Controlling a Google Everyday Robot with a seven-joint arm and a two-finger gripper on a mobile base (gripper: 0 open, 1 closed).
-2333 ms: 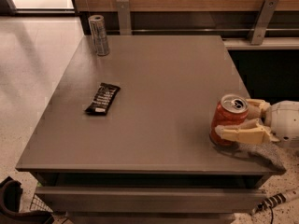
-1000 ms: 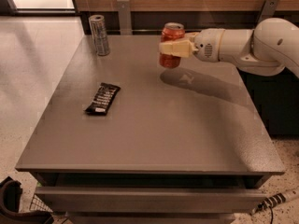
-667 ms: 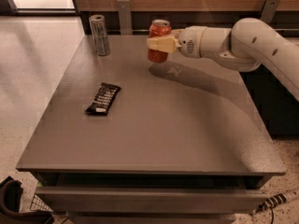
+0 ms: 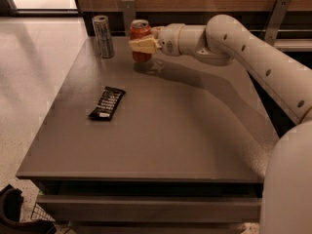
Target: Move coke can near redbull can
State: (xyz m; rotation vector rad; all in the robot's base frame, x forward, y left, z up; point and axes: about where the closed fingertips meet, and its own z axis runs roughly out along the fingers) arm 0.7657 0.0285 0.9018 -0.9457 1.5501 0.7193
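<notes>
Next, my gripper releases the coke can, now upright at the table's far side, on the grey table [image 4: 124,65] next to the redbull can, behind the black wrapper.
The coke can [image 4: 140,32] is red-orange with a silver top and stands upright at the far side of the grey table [image 4: 161,140]. My gripper [image 4: 141,45] is shut on the coke can, its cream fingers [image 4: 142,46] wrapped around the can's middle. The can's base is at or just above the table top; I cannot tell which. The redbull can [image 4: 103,36] is tall, slim and silver-grey. It stands upright at the table's far left corner, a short gap to the left of the coke can.
A flat black snack bar wrapper [image 4: 107,103] lies on the left half of the table. My white arm [image 4: 253,62] reaches in from the right over the table's far right part. A wooden wall with metal brackets [image 4: 128,11] runs behind the table.
My gripper has carried the coke can from the table's right front edge across to the far left, close to the redbull can, and is now slightly higher than before.
</notes>
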